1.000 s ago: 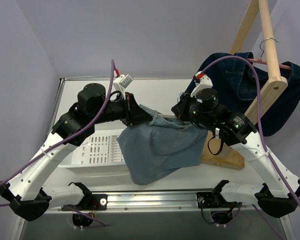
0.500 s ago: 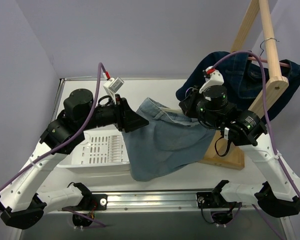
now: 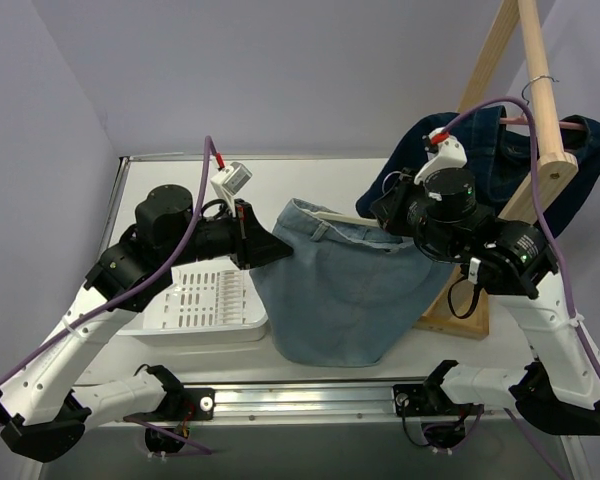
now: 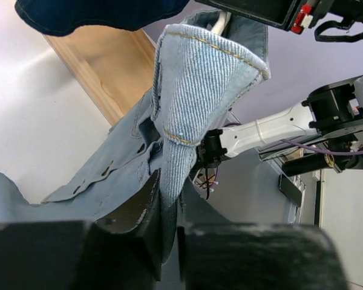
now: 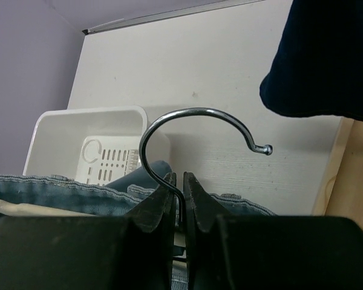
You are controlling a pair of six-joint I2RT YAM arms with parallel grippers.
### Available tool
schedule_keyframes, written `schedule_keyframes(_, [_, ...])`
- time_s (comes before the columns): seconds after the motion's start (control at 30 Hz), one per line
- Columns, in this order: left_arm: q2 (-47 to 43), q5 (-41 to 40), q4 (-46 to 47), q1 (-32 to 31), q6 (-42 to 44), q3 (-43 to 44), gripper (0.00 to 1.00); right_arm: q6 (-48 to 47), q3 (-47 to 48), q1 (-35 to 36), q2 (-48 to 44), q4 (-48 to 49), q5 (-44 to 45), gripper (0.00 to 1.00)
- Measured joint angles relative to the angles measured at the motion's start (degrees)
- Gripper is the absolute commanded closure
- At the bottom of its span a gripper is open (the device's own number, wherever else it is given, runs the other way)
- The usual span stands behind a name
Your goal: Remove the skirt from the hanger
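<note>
The robot's left gripper is pinching the skirt just below the end of the waistband with the hanger's bar inside, so it should open, let go and then take the skirt near the waistband again.
A light blue denim skirt [image 3: 345,295] hangs in the air between my two arms, its hem reaching down toward the table's front edge. My left gripper [image 3: 270,245] is shut on the skirt just below the waistband's left end [image 4: 181,109]. My right gripper [image 3: 385,215] is shut on the stem of the hanger's metal hook [image 5: 193,130]. The hanger's pale bar [image 3: 345,218] shows inside the waistband. The skirt's waistband [image 5: 60,187] runs below the hook in the right wrist view.
A white slotted basket [image 3: 205,305] lies on the table at the left, under my left arm. A wooden rack [image 3: 525,150] at the right carries a dark blue denim garment [image 3: 490,165] on another hanger. Its wooden base [image 3: 455,320] is behind the skirt's right edge.
My right arm has risen and spread the skirt. It now hangs lower and wider, with the waistband stretched open. My right gripper has moved up and right toward the rack.
</note>
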Motion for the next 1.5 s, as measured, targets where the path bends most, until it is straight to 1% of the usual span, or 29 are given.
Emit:
schedule_keyframes(0.03, [0.0,0.1,0.1,0.0,-0.1,0.0,0.96,0.0,0.6,0.0,0.0,-0.3,0.1,1.0])
schedule_keyframes(0.07, [0.0,0.3,0.3,0.0,-0.2,0.0,0.98,0.0,1.0,0.0,0.0,-0.7,0.2,1.0])
schedule_keyframes(0.37, [-1.1,0.6,1.4,-0.1,-0.4,-1.3,0.98,1.5,1.9,0.8,0.0,-2.5,1.2,1.0])
schedule_keyframes(0.9, [-3.7,-0.4,1.4,-0.8,-0.2,-1.9,0.97,5.7,1.9,2.6,-1.9,-2.9,1.6,1.0])
schedule_keyframes(0.93, [-3.9,-0.5,1.5,-0.8,-0.2,-2.1,0.89,6.0,1.9,2.6,-1.9,-2.9,1.3,1.0])
schedule_keyframes(1.03, [-4.5,-0.4,1.7,-0.8,-0.4,-2.9,0.77,6.3,1.9,2.6,-1.9,-3.1,0.8,1.0])
schedule_keyframes(1.07, [-4.7,-0.5,2.0,-0.8,-0.5,-3.2,0.69,6.3,1.9,2.6,-1.9,-3.3,0.9,1.0])
schedule_keyframes(1.1, [-5.1,-1.2,1.1,-0.7,-0.3,-3.5,0.65,6.2,1.9,2.4,-2.0,-3.9,3.1,1.0])
schedule_keyframes(1.17, [-6.7,-2.0,-1.3,0.0,-0.4,-4.8,0.63,6.1,2.1,1.2,-2.6,-4.9,6.7,1.0])
schedule_keyframes(1.23, [-8.1,-2.3,-2.9,0.2,-0.5,-5.7,0.58,6.1,2.4,0.6,-3.7,-5.5,9.4,1.0])
schedule_keyframes(1.37, [-9.4,-1.6,-3.3,0.2,-1.1,-6.7,0.59,6.7,3.6,0.2,-5.5,-5.4,11.7,1.0])
schedule_keyframes(1.4, [-9.4,-1.5,-3.2,0.2,-1.3,-6.9,0.66,6.9,3.8,0.2,-5.8,-5.4,11.8,1.0])
schedule_keyframes(1.47, [-9.3,-1.1,-3.0,0.2,-1.8,-7.6,0.75,7.4,3.9,0.2,-6.3,-5.3,12.0,1.0])
schedule_keyframes(1.5, [-9.1,-1.0,-2.9,0.2,-2.0,-7.9,0.77,7.6,4.0,0.2,-6.3,-5.4,12.0,1.0])
